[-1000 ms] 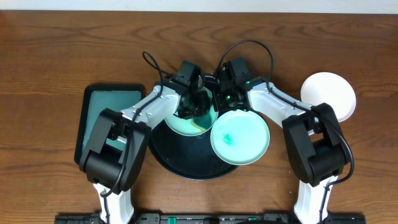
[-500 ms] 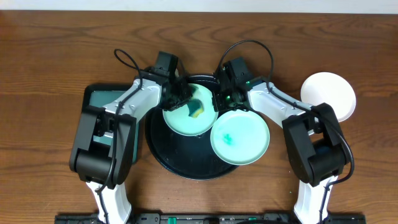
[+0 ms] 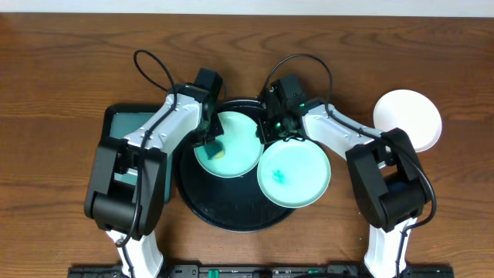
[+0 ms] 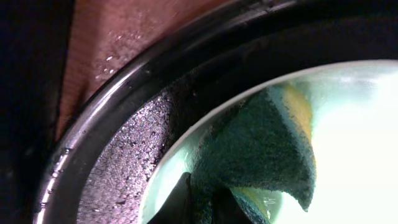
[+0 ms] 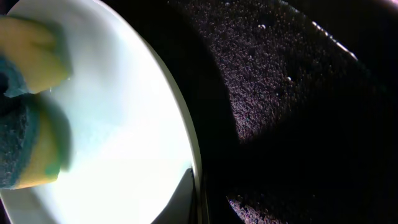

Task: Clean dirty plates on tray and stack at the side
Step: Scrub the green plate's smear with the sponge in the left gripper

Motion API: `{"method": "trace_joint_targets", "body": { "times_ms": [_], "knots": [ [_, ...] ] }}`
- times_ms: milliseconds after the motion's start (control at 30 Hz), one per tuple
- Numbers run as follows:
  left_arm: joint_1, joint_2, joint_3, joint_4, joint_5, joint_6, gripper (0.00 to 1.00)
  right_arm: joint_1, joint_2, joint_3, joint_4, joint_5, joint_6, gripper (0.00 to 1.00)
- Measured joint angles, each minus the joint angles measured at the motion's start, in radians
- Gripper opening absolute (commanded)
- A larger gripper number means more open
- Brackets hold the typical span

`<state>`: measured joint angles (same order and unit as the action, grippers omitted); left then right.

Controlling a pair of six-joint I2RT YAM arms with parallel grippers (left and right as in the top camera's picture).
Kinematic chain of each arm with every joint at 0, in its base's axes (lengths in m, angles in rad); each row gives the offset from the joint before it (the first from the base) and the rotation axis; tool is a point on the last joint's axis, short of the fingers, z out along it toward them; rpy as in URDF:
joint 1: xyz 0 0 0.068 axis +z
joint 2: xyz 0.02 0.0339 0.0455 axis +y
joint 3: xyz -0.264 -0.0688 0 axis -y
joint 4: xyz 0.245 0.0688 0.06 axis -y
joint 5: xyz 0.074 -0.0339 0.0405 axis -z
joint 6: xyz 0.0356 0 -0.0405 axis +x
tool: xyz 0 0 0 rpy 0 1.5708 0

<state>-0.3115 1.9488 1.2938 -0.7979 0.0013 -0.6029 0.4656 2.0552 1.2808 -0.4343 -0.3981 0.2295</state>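
Observation:
Next, the left gripper releases the green-and-yellow sponge, now pressed on the mint green plate, near the middle of the dark-green rectangular tray (image 3: 149, 159), slightly toward the black tray.
The round black tray (image 3: 224, 202) holds a mint green plate (image 3: 241, 143) toward its back. My right gripper (image 3: 268, 133) is shut on that plate's right rim; its dark finger (image 5: 186, 198) lies on the pale plate (image 5: 118, 118). My left gripper (image 3: 210, 140) is shut on a green-and-yellow sponge (image 3: 217, 151) pressed on the plate's left part. The sponge (image 4: 261, 143) covers the plate (image 4: 360, 143) near its rim. A second mint green plate (image 3: 293, 174) with a teal smear overlaps the tray's right side. A white plate (image 3: 407, 120) lies on the table at the right.
A smaller dark-green rectangular tray (image 3: 123, 147) sits left of the black tray, partly under my left arm. Wet droplets cover the black tray's surface (image 4: 124, 180) and the wood by its rim (image 4: 118, 43). Both arms' cables loop over the table behind the tray.
My left gripper has dragged the sponge from the plate's right side across to its left part. The held plate and the smeared plate have shifted slightly left.

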Motion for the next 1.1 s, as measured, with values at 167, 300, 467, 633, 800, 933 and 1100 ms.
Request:
{"method": "trace_joint_targets", "body": {
  "times_ms": [167, 300, 467, 633, 800, 933, 1100],
  "knots": [
    [-0.012, 0.000, 0.000, -0.027, 0.042, 0.129, 0.07, 0.000, 0.000, -0.001, -0.001, -0.005, -0.002, 0.01],
    [-0.039, 0.002, -0.004, -0.097, 0.109, 0.238, 0.07, 0.000, 0.000, -0.001, -0.011, -0.011, -0.013, 0.01],
    [-0.095, 0.008, -0.016, -0.158, 0.186, 0.356, 0.07, 0.000, 0.000, -0.001, -0.015, -0.018, -0.041, 0.01],
    [-0.109, 0.008, -0.023, -0.139, 0.265, 0.410, 0.07, -0.002, -0.001, -0.001, -0.018, -0.021, -0.059, 0.01],
    [-0.111, 0.011, -0.036, -0.073, 0.399, 0.428, 0.07, -0.002, -0.001, -0.001, -0.019, -0.021, -0.060, 0.01],
    [-0.113, 0.019, -0.049, -0.006, 0.511, 0.426, 0.07, -0.002, -0.001, -0.001, -0.019, -0.021, -0.063, 0.01],
    [-0.123, 0.028, -0.060, 0.084, 0.603, 0.395, 0.07, -0.002, -0.001, -0.001, -0.021, -0.021, -0.063, 0.01]
  ]
}}
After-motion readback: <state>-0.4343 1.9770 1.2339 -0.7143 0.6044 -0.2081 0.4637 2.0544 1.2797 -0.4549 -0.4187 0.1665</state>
